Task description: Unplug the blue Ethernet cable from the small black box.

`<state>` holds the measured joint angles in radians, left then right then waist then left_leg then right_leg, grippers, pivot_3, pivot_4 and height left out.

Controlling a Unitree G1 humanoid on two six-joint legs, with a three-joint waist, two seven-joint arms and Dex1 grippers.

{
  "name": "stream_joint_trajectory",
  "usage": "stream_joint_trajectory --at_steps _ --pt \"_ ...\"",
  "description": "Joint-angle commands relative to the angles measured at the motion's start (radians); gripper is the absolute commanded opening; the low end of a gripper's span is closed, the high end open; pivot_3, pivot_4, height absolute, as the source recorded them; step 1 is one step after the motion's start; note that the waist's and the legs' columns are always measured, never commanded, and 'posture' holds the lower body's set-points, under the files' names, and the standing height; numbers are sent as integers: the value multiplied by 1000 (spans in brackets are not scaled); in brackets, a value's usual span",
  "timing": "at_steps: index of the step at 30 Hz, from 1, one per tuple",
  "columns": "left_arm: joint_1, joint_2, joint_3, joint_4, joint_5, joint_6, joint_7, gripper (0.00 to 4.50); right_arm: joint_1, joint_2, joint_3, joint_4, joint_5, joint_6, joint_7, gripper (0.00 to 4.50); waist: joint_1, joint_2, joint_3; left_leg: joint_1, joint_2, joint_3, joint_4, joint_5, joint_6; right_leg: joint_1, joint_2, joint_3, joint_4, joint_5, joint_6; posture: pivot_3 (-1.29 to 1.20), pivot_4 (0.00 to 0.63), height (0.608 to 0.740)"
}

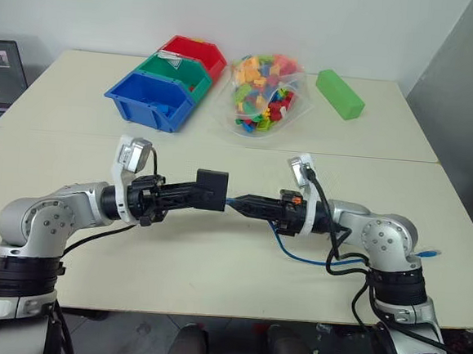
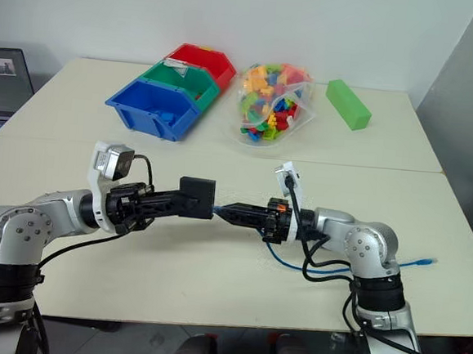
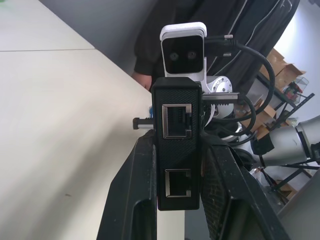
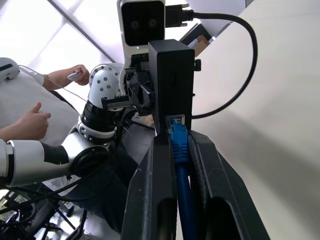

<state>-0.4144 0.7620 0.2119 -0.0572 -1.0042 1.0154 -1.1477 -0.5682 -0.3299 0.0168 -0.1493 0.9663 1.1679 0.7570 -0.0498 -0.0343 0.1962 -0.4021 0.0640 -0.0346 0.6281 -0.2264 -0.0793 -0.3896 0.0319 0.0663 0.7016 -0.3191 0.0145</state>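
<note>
The small black box, held level above the table now, will be set down by my left gripper on the bare table (image 1: 149, 168) just in front of the blue bin.
My left gripper (image 1: 202, 194) is shut on the small black box (image 1: 212, 188) and holds it level above the table. In the left wrist view the box (image 3: 177, 125) shows two empty ports between my fingers (image 3: 132, 200). From the other side, my right gripper (image 1: 237, 202) is shut on the blue Ethernet cable (image 4: 182, 190) just behind its plug. The plug's tip (image 4: 177, 125) sits at a port in the box (image 4: 171, 75); I cannot tell whether it is seated. The rest of the cable (image 1: 296, 254) loops over the table to a free plug (image 1: 434, 254).
Blue (image 1: 152, 98), green (image 1: 179, 72) and red (image 1: 199, 53) bins stand at the back of the table. Beside them are a bag of coloured bricks (image 1: 263, 93) and a green block (image 1: 339, 93). A laptop (image 1: 0, 72) is far left. A person's hands (image 4: 30, 120) show behind my left arm.
</note>
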Motion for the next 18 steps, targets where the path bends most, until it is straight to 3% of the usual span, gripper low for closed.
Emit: stream_joint_trajectory --at_steps 1,6,13,18 --pt "7 23 60 2 -3 -22 -1 780 32 -49 -46 -37 38 27 8 63 -1 1 0 0 0 0 0 0 0 0 0 0 0 0 0 0 150 740" --pt "18 23 82 10 5 -35 22 780 45 -80 -89 26 -57 -79 -27 63 -2 1 0 0 0 1 -1 0 0 0 0 1 -2 0 0 0 150 740" --pt "36 14 76 -5 21 -42 51 780 -56 -43 -23 403 -554 -676 -273 63 -7 1 0 0 0 4 -1 0 0 0 0 3 -3 0 1 0 150 740" --pt "44 12 70 -14 47 -65 61 780 -130 -19 -30 656 -698 -873 -374 63 -7 1 0 -1 0 8 -1 0 0 -2 0 4 -4 2 -1 0 150 740"
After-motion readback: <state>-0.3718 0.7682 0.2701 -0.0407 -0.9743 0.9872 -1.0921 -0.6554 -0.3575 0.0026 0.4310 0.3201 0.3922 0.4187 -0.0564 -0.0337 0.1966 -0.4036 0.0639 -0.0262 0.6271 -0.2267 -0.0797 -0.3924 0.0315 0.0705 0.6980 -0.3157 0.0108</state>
